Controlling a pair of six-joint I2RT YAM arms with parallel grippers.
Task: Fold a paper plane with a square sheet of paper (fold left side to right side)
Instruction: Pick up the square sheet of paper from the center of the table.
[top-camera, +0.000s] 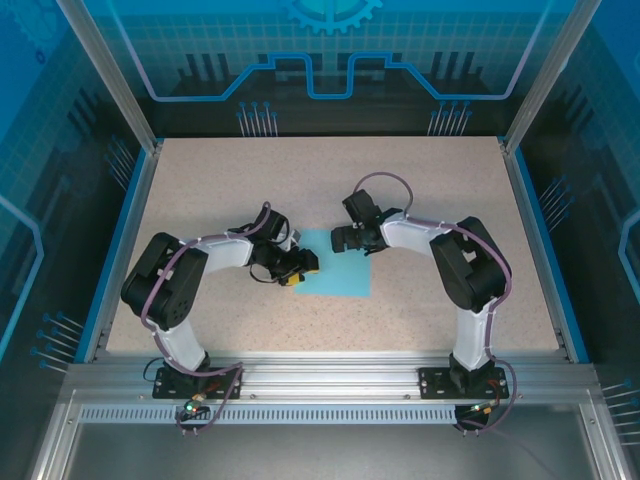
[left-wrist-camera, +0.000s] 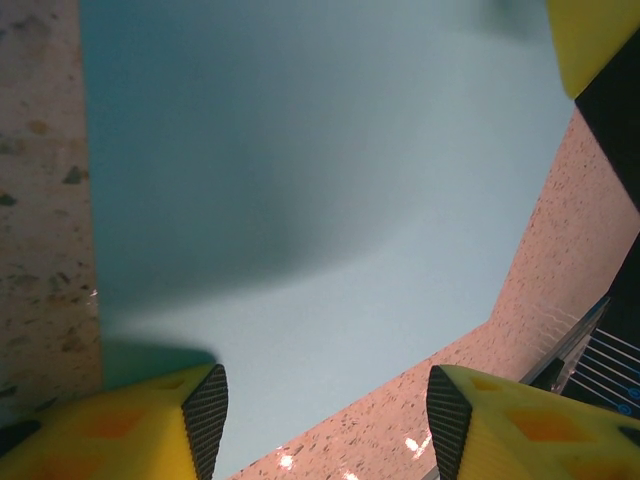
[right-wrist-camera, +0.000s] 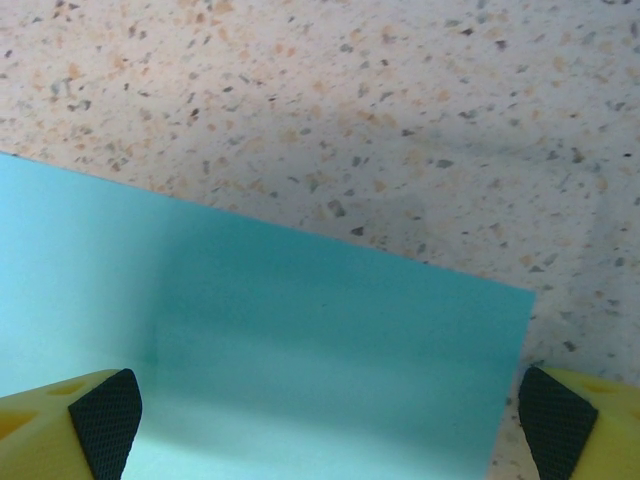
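Observation:
My right gripper needs to pinch the sheet near its far corner (right-wrist-camera: 505, 345) and lift it to my left gripper, as the sheet is flat beneath my open left gripper.
The square sheet of paper (top-camera: 340, 275), light blue, lies on the speckled table between the two arms. My left gripper (top-camera: 299, 267) hovers over the sheet's left edge, open. In the left wrist view the paper (left-wrist-camera: 320, 180) spreads ahead of the left gripper (left-wrist-camera: 327, 420), and nothing sits between its yellow fingers (left-wrist-camera: 205, 425). My right gripper (top-camera: 342, 240) is at the sheet's far edge, wide open. In the right wrist view the right gripper (right-wrist-camera: 328, 425) straddles the paper (right-wrist-camera: 300, 350), with one corner of the sheet beside its right finger (right-wrist-camera: 555, 430). No paper plane shape is seen; the sheet looks uncreased.
The speckled tabletop (top-camera: 420, 190) reaches out on all sides to a blue-rimmed frame (top-camera: 535, 230). A yellow finger of the right gripper (left-wrist-camera: 585, 35) pokes into the top right of the left wrist view.

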